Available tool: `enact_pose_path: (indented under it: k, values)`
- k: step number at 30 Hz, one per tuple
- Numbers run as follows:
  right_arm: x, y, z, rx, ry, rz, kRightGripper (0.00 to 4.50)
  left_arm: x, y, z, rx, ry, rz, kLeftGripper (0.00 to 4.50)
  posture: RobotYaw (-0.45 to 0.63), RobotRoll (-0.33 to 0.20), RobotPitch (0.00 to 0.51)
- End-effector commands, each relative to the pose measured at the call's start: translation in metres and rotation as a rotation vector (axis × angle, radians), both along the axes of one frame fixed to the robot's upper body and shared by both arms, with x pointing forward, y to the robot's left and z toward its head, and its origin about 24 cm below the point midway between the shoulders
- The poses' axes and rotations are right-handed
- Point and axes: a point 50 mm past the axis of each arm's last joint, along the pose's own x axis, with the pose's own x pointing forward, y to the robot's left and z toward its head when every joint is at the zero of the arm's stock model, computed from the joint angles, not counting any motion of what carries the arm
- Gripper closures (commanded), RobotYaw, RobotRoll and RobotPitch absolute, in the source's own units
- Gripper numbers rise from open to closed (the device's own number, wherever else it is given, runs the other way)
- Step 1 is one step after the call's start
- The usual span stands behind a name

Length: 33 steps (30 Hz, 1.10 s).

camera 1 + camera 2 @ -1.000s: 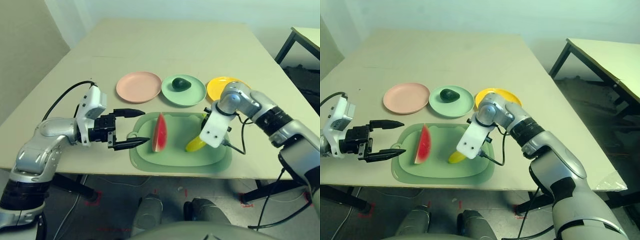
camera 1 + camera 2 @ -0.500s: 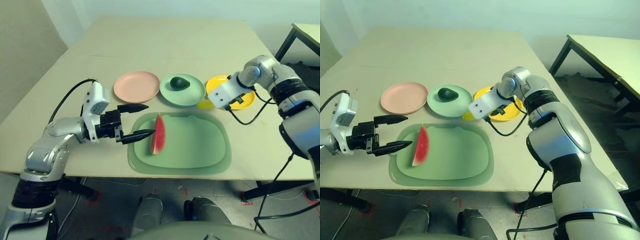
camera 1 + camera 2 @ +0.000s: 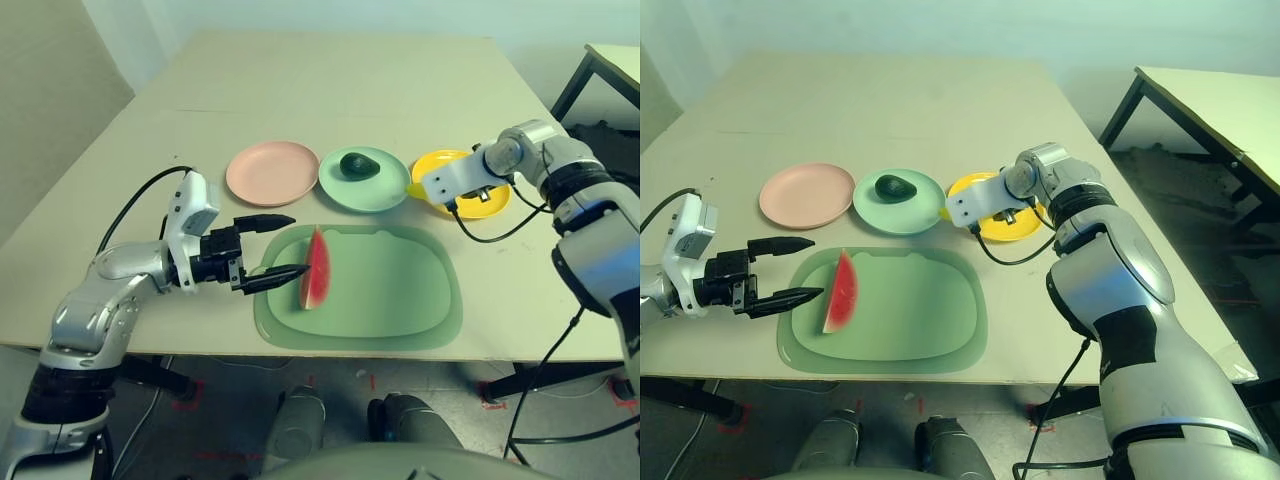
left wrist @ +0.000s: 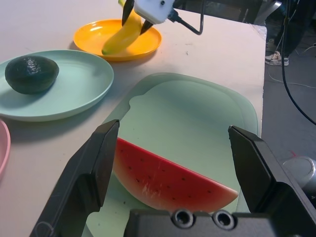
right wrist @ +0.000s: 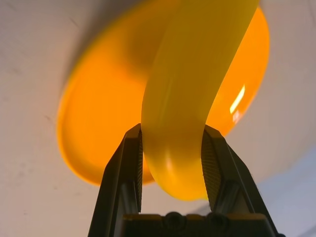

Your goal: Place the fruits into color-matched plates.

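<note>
Next, my right gripper lets go of the yellow banana in the middle of the yellow plate (image 3: 460, 184) (image 5: 165, 91).
The red watermelon wedge (image 3: 315, 268) lies on the pale green tray (image 3: 400, 300). My left gripper (image 3: 298, 243) is open at the wedge's left side, and the wedge shows between its spread fingers (image 4: 94, 168) without being gripped. My right gripper (image 5: 172, 136) is shut on the yellow banana (image 5: 197, 74) and holds it over the near-left rim of the yellow plate (image 3: 492, 202). The dark green avocado (image 3: 360, 165) rests in the mint green plate (image 3: 385, 197). The pink plate (image 3: 272, 172) holds nothing.
The three plates stand in a row behind the tray, pink on the left, green in the middle and yellow on the right. A black cable hangs from my right wrist across the table near the yellow plate. A second table stands off to the right.
My right gripper has carried the banana off the tray and back-right to the yellow plate. My left gripper has edged right toward the watermelon wedge. The view has shifted a little.
</note>
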Motion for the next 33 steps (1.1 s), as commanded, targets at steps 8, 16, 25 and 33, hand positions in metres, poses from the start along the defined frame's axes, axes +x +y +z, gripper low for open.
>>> enact_pose_path:
  k: [8,16,25,33]
  values:
    - [-0.002,-0.016,-0.01,-0.02,-0.004,-0.074,2.83,-0.002,0.001,0.002,0.032,-0.015,-0.014,0.0,0.15,0.0,0.093]
    - [-0.004,-0.015,-0.023,-0.029,0.01,-0.078,2.83,-0.004,0.0,0.001,0.035,-0.018,-0.015,0.0,0.16,0.0,0.094]
    - [-0.004,-0.011,-0.031,-0.028,0.008,-0.071,2.83,-0.006,0.0,0.0,0.032,-0.02,-0.009,0.0,0.17,0.0,0.093]
    - [-0.003,-0.009,-0.03,-0.014,-0.014,-0.06,1.88,-0.007,0.001,0.001,0.034,-0.024,0.001,0.0,0.17,0.0,0.093]
